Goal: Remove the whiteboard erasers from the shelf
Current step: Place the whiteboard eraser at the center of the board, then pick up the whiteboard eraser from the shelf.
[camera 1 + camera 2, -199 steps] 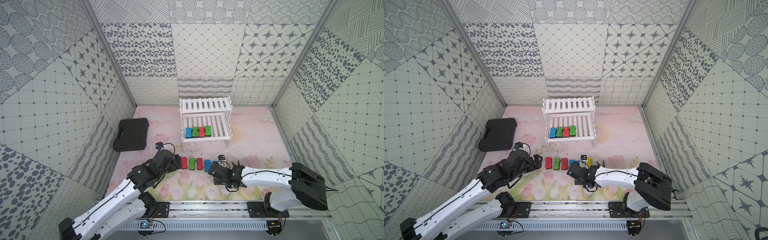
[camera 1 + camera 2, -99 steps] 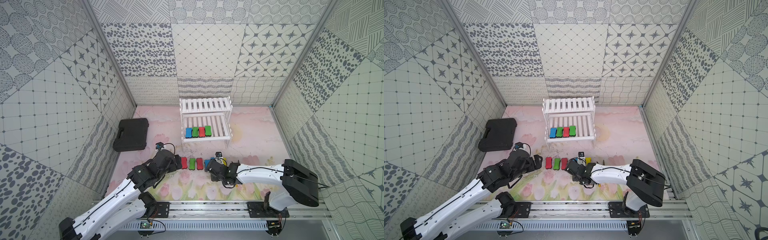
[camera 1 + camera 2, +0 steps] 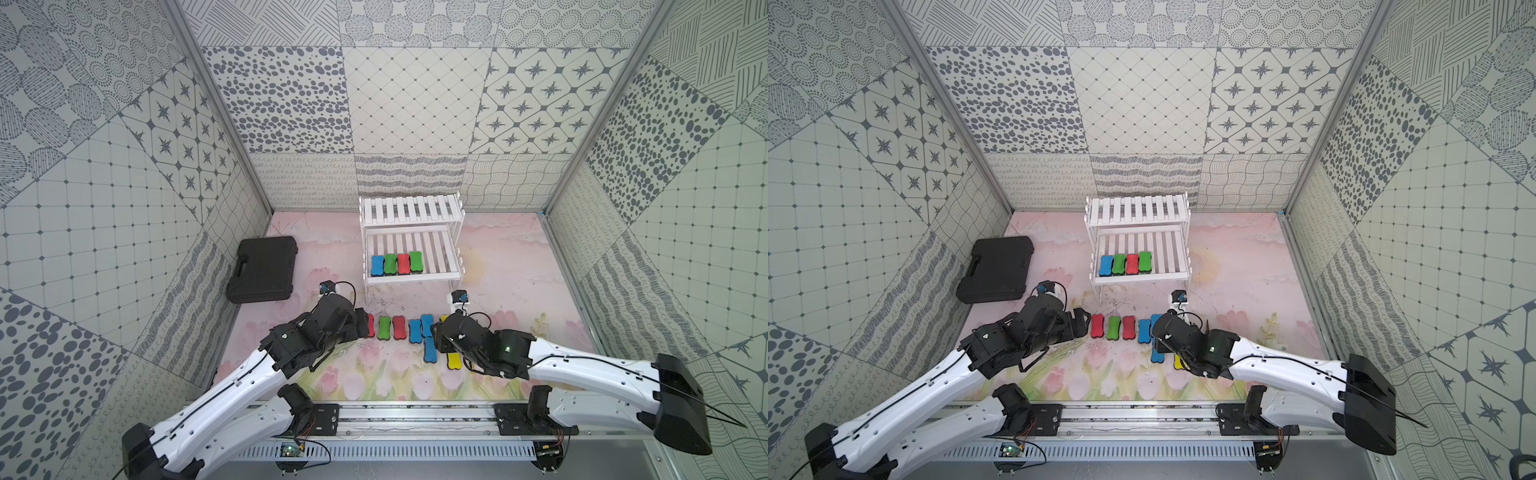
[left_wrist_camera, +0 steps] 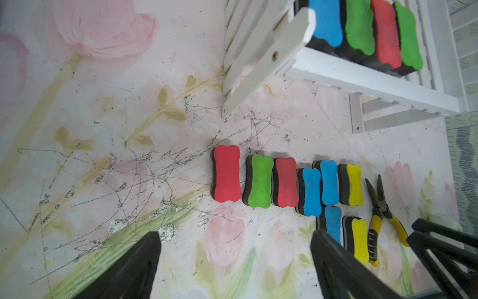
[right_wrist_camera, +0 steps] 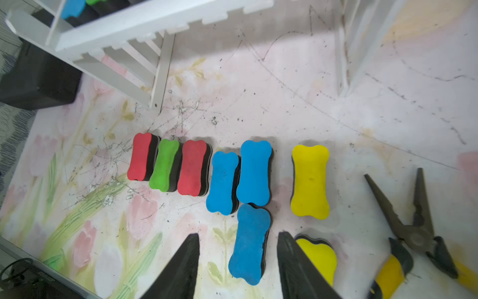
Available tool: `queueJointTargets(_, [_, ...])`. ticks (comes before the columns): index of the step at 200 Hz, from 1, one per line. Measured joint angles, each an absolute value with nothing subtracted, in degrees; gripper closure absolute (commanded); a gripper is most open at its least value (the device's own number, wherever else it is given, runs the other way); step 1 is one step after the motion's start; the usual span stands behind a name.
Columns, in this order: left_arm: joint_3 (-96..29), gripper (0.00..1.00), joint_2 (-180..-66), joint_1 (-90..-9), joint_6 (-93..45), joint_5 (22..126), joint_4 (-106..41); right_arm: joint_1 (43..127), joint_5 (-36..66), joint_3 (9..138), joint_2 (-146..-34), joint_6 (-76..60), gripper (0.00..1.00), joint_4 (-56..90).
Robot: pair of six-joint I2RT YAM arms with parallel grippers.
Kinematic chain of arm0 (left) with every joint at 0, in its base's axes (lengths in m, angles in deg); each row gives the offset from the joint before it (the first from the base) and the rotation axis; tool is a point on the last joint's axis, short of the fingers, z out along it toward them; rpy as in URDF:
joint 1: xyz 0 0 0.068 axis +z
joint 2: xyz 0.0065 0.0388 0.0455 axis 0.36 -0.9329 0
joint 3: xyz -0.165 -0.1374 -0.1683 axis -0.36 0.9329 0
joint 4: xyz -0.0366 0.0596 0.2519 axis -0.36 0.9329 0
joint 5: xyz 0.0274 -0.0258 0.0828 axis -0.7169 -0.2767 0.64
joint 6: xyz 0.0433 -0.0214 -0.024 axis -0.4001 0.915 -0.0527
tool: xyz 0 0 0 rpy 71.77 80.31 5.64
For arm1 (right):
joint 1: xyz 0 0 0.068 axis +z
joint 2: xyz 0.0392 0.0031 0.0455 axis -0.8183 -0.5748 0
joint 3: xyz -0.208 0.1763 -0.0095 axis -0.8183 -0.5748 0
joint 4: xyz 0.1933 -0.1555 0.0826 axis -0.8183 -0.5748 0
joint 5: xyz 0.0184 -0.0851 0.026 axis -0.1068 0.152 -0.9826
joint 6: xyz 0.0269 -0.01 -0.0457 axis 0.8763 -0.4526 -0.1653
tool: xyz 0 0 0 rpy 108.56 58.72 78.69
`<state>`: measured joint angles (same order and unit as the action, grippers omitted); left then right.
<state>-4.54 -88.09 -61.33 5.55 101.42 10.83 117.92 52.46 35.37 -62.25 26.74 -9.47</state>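
The robot's left gripper needs to close on the narrow middle of the green eraser [image 3: 416, 261] [image 4: 406, 36] at the end of the row on the shelf's lower level, beyond the red eraser.
The white shelf [image 3: 411, 279] [image 3: 1142, 277] stands at the back. Its lower tier holds several whiteboard erasers [image 3: 397, 264] [image 4: 362, 28] side by side: blue, green, red, green. More erasers [image 3: 399, 328] [image 5: 191, 168] lie in a row on the mat before it. My right gripper [image 5: 239, 234] is open, one finger on each side of a blue eraser [image 5: 249, 243] [image 3: 430, 349] lying on the mat, with a gap on both sides. A yellow eraser [image 5: 318, 256] lies just outside one finger. My left gripper [image 4: 236, 233] [image 3: 361, 328] stands open and holds nothing, at the row's red end.
A black case [image 3: 264, 270] lies by the left wall. Yellow-handled pliers [image 5: 413, 220] [image 4: 380, 207] lie on the mat beside the yellow erasers. The shelf's thin legs [image 5: 157, 85] stand just behind the row. Patterned walls enclose the mat on three sides.
My right gripper has opened and let go of the blue eraser, which now lies on the mat between its fingers. The left arm has moved a little to the right, its jaws slightly narrower.
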Motion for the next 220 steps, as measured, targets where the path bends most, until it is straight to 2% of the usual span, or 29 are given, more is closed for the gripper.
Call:
queueJointTargets(33, [-12.21,0.15,-95.59,-65.05,3.10,101.95,9.60,114.77,54.23,31.83,-54.49,26.44,0.52,-11.76])
queueJointTargets(79, [-23.95,0.22,-109.75,-67.95,-1.68,102.32,5.27,113.94,55.41,30.61,-51.38,26.65,0.52,-14.84])
queueJointTargets(145, [-40.48,0.26,-130.06,-68.96,-8.42,103.65,-0.85,113.61,56.20,28.77,-48.81,27.90,0.52,-16.31])
queueJointTargets(220, [-48.56,0.28,-141.07,-68.76,-11.98,107.83,-4.67,113.33,56.46,28.34,-45.92,28.66,0.52,-19.02])
